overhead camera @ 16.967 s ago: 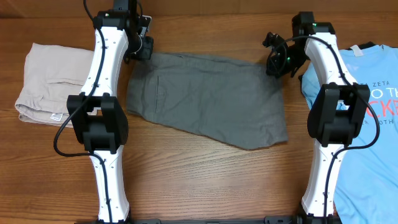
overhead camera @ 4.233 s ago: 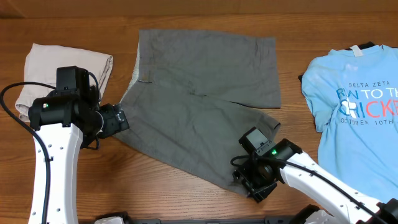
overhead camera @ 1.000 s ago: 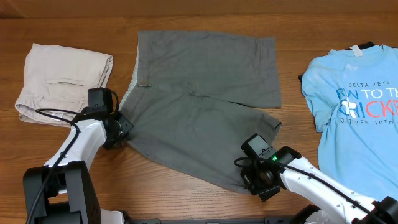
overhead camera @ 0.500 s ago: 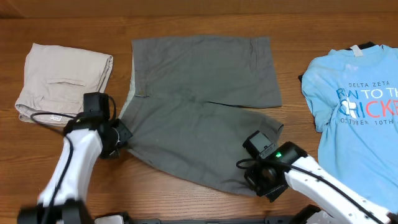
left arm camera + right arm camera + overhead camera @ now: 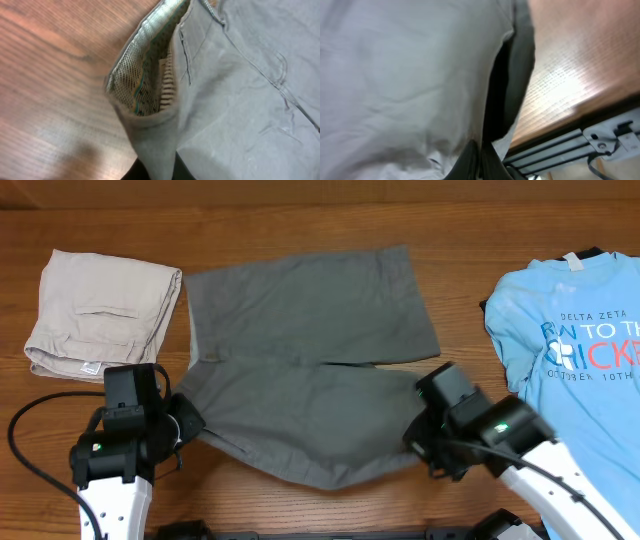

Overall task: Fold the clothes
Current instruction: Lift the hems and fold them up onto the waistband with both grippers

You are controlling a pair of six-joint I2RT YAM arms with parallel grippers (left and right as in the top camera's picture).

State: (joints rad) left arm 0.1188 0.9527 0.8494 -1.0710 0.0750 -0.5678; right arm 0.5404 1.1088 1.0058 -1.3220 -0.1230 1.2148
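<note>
My left gripper has the shorts' near waistband corner. It will let go of that corner on their far waistband corner (image 5: 199,284), beside the beige garment.
The dark grey shorts (image 5: 300,350) lie spread across the middle of the table, waistband to the left. My left gripper (image 5: 188,428) is shut on the near waistband corner. The left wrist view shows that corner pinched between the fingers (image 5: 182,172), with the mesh lining (image 5: 145,85) opened up above them. My right gripper (image 5: 421,443) is shut on the near leg hem at the shorts' right edge. In the right wrist view, grey cloth (image 5: 410,75) rises from the closed gripper (image 5: 481,167).
A folded beige garment (image 5: 100,305) with a small white tag lies at the left. A light blue printed T-shirt (image 5: 575,330) lies at the right. The table's front edge and metal frame (image 5: 570,145) run just below the right gripper.
The far side of the shorts has slid left and toward the front. Both grippers have kept hold of their corners; the left drew back toward the front edge and the right moved away from it.
</note>
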